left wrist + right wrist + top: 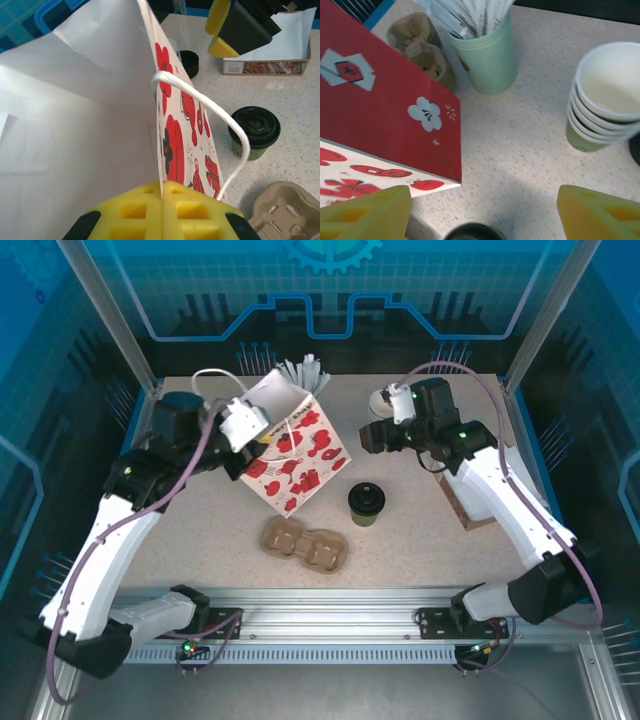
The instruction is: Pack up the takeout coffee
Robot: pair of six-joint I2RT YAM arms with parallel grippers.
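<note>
I should use my left gripper to release the white bag upright on the table (314,471), in the spot between the white sticks and the takeout coffee. The bag is held tilted now.
The takeout coffee (366,503), a dark olive cup with a black lid, stands upright on the table right of the paper bag (295,455); it also appears in the left wrist view (255,131), and its lid shows at the bottom edge of the right wrist view (472,233). My left gripper (162,192) is shut on the upper edge of the white bag with red prints, holding its mouth open and the bag tilted. My right gripper (482,220) hangs open above the table just behind the coffee, nothing between its yellow fingers (365,210).
A brown pulp cup carrier (305,545) lies in front of the bag. A pale green cup of white sticks (487,55) and a stack of lidless cups (602,105) stand at the back. A cardboard box (265,55) sits at the right, black lids (189,62) beside it.
</note>
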